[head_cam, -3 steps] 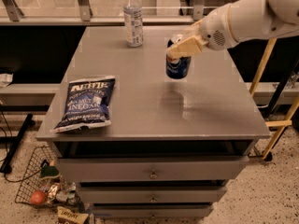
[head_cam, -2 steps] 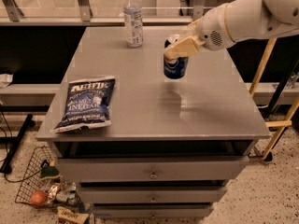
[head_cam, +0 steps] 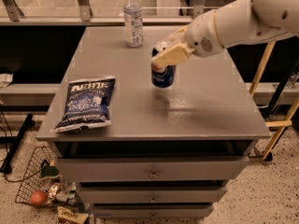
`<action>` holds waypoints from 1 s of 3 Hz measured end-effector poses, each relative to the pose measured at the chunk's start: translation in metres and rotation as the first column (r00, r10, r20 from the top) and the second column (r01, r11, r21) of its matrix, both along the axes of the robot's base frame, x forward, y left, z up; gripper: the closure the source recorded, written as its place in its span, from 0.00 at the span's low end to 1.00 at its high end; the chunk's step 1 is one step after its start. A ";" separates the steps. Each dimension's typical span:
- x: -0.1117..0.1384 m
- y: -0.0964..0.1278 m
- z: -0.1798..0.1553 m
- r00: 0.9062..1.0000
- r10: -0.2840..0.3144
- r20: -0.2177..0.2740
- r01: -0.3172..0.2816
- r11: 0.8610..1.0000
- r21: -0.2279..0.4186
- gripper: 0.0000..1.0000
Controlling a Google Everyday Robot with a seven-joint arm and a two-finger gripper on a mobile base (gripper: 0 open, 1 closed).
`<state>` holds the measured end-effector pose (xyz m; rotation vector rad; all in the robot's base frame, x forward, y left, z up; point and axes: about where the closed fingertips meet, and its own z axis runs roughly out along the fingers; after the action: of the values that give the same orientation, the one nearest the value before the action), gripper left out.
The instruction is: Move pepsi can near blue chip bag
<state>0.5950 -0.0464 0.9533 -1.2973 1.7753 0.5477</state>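
The pepsi can will go down on the grey cabinet top [head_cam: 116, 118], against the side of the blue chip bag that faces my gripper.
The pepsi can [head_cam: 163, 74] is blue with a round logo and hangs a little above the middle of the grey cabinet top [head_cam: 205, 106]. My gripper [head_cam: 164, 55] comes in from the right on a white arm and is shut on the can's top, its cream fingers [head_cam: 172, 55] covering the rim. The blue chip bag [head_cam: 86, 102] lies flat near the front left of the top, with white lettering showing. The can is well to the right of the bag, with a gap between them.
A clear plastic bottle [head_cam: 133, 17] stands at the back of the top, left of the arm. Drawers sit below the front edge. A wire basket [head_cam: 39, 190] with clutter is on the floor at the left. A wooden frame [head_cam: 280, 101] stands at the right.
My gripper has carried the can leftward and slightly toward the front, closer to the chip bag. The bag and bottle have not moved.
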 end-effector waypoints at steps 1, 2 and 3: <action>-0.033 0.042 -0.004 0.987 0.162 -0.022 -0.161 0.986 0.044 1.00; -0.069 0.088 -0.013 0.943 0.330 -0.048 -0.324 0.941 0.102 1.00; -0.084 0.109 -0.025 0.912 0.406 -0.058 -0.398 0.911 0.108 1.00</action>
<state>0.5113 0.0630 0.9284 -1.6044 1.5248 0.9129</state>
